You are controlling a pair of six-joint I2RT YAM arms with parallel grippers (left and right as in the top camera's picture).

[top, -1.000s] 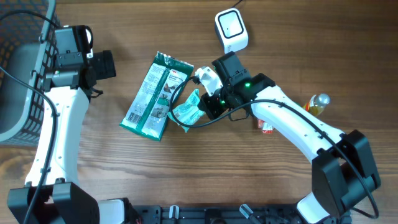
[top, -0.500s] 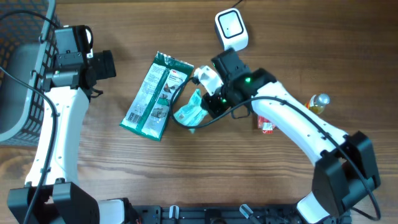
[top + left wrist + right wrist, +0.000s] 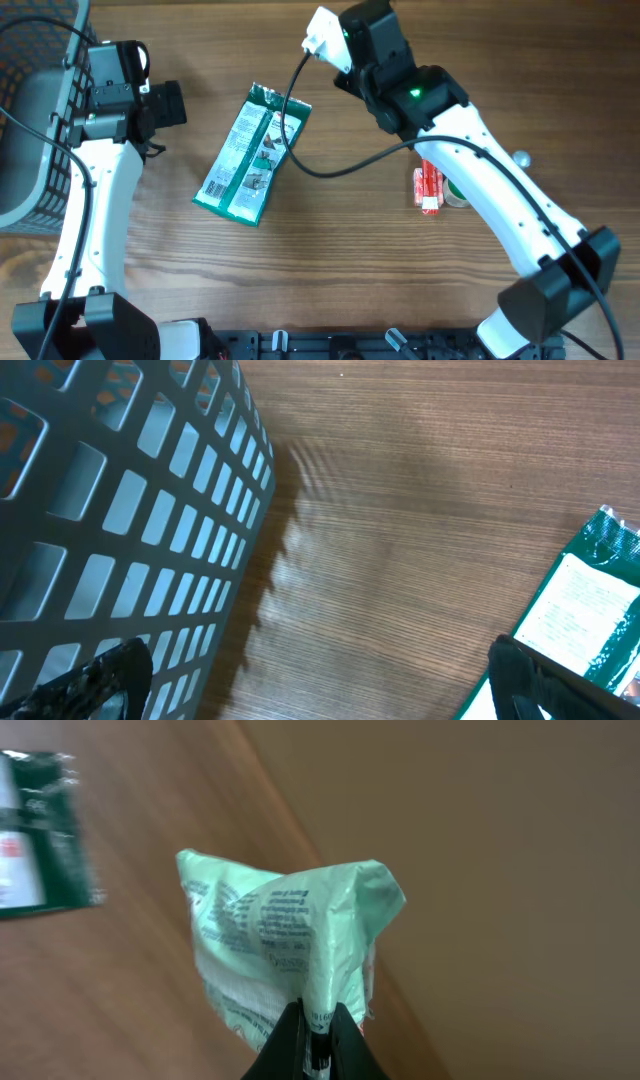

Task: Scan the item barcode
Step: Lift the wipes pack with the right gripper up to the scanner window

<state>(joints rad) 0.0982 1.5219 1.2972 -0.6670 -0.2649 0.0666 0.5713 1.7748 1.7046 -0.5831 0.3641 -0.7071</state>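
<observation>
My right gripper will let go of the pale green packet on the bare wood (image 3: 381, 210) between the dark green bag and red packet.
My right gripper (image 3: 318, 1020) is shut on the lower seam of a pale green printed packet (image 3: 290, 935), which hangs in the air in the right wrist view. Small print shows on its crumpled face; I cannot make out a barcode. From overhead the right arm (image 3: 410, 95) reaches to the table's far edge and hides the packet. My left gripper (image 3: 310, 680) is open with nothing between its fingers, high over bare wood beside the basket, also visible overhead (image 3: 165, 105).
A dark green bag (image 3: 250, 150) lies flat mid-table, its edge showing in the left wrist view (image 3: 590, 610). A grey mesh basket (image 3: 30, 120) stands at the left. A red packet (image 3: 427, 190) lies left of the right arm and a bottle (image 3: 520, 158) partly under it. A black cable (image 3: 330, 170) loops across.
The right arm has lifted the pale green packet off the table beside the dark green bag and swung it to the far edge, covering the white scanner. The left arm has not moved.
</observation>
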